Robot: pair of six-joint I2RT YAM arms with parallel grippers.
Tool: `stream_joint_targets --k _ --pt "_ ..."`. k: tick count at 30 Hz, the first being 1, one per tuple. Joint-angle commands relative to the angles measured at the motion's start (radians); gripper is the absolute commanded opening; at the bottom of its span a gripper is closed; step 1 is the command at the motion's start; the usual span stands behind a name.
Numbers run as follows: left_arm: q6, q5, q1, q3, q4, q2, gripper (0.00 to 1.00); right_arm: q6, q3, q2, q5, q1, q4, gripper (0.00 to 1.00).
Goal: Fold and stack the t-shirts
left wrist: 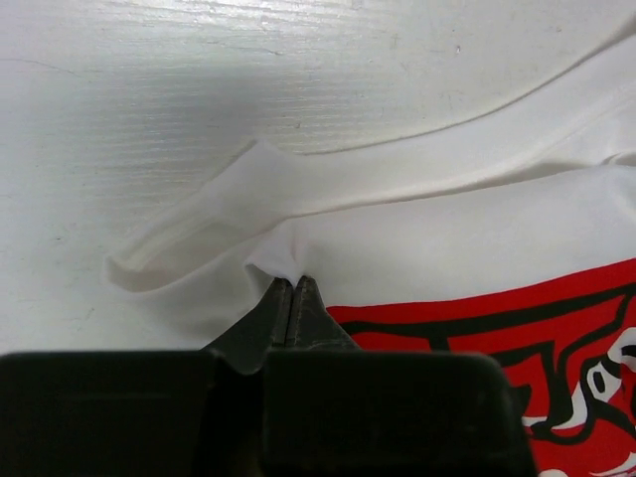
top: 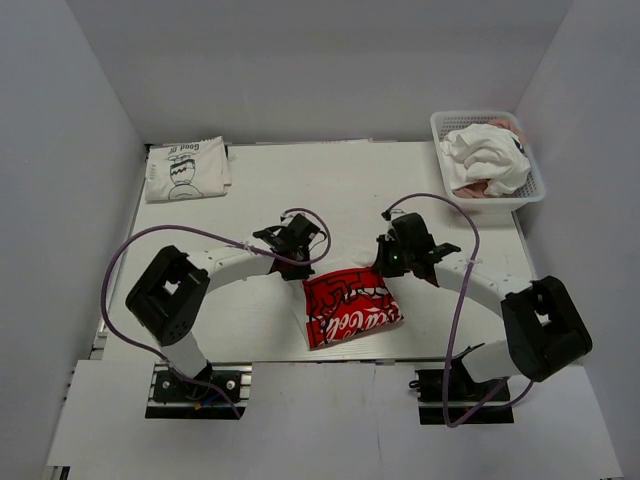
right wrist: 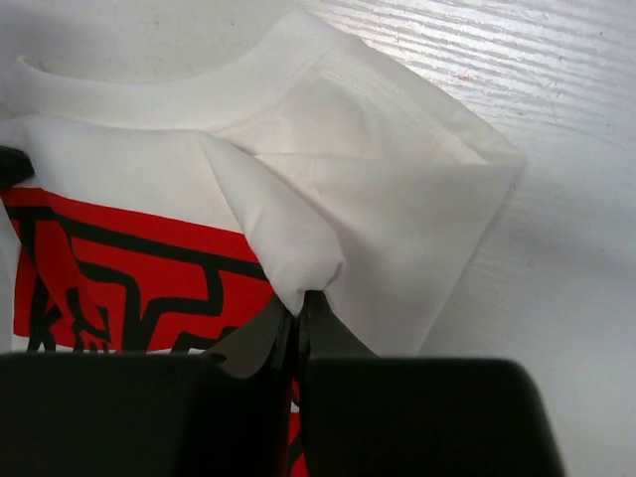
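Note:
The left gripper pinches just the top layer near the white t-shirt's corner, so it should open and grip the t-shirt's folded side (left wrist: 189, 324) before lifting the shirt.
A white t-shirt with red print (top: 348, 308) lies partly folded near the table's front middle. My left gripper (top: 298, 240) is shut on a pinch of its white cloth at the shirt's far left corner; its jaws show closed in the left wrist view (left wrist: 294, 283). My right gripper (top: 392, 258) is shut on a fold of the same shirt at its far right corner, seen in the right wrist view (right wrist: 298, 303). A folded white t-shirt with black cartoon print (top: 186, 168) lies at the far left. More t-shirts (top: 487, 158), white and a bit of pink, are heaped in the basket.
A white plastic lattice basket (top: 534, 178) stands at the far right corner of the table. Grey walls enclose the table on three sides. Purple cables loop over both arms.

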Motion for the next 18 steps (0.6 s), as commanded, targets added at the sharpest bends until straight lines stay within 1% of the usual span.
stream_joint_targets --k 1,2,3,4,5,8,11,12,13,14,15,16,17,18 --pt "0.012 -0.045 -0.009 0.04 -0.012 -0.089 0.0 -0.008 0.072 -0.005 0.001 -0.001 0.044 0.0" --pt "0.012 -0.058 -0.021 0.04 -0.012 -0.126 0.0 -0.011 0.073 -0.048 -0.005 0.002 0.044 0.0" --pt "0.021 -0.041 -0.021 0.025 -0.012 -0.164 0.0 -0.008 0.073 -0.064 -0.012 -0.001 0.043 0.0" --pt "0.03 -0.029 -0.021 0.004 0.022 -0.254 0.0 -0.007 0.078 -0.084 -0.023 0.001 0.017 0.0" --pt "0.03 -0.004 -0.021 -0.044 0.042 -0.299 0.0 -0.002 0.081 -0.134 -0.017 -0.001 -0.002 0.0" --pt "0.021 0.014 -0.021 -0.102 0.063 -0.432 0.0 0.031 0.077 -0.223 0.014 0.001 -0.057 0.0" --pt "-0.008 -0.007 -0.021 -0.124 0.002 -0.477 0.0 0.059 0.061 -0.292 0.044 0.001 -0.092 0.0" --pt "-0.017 -0.007 -0.021 -0.124 -0.007 -0.478 0.0 0.059 0.063 -0.298 0.066 -0.002 -0.077 0.0" --pt "-0.028 -0.018 -0.021 -0.135 -0.016 -0.49 0.0 0.062 0.061 -0.303 0.073 -0.002 -0.111 0.0" --pt "-0.028 -0.041 -0.021 -0.144 -0.032 -0.49 0.0 0.058 0.075 -0.285 0.073 -0.007 -0.131 0.0" --pt "-0.039 -0.056 -0.021 -0.144 -0.044 -0.49 0.0 0.061 0.079 -0.274 0.142 -0.005 -0.138 0.0" --pt "-0.051 -0.068 -0.012 -0.144 -0.064 -0.478 0.0 0.059 0.095 -0.259 0.156 -0.007 -0.143 0.0" --pt "-0.06 -0.094 0.0 -0.144 -0.079 -0.461 0.0 0.058 0.102 -0.202 0.165 -0.007 -0.148 0.0" --pt "-0.075 -0.12 0.0 -0.144 -0.09 -0.452 0.0 0.059 0.125 -0.182 0.188 -0.009 -0.152 0.0"
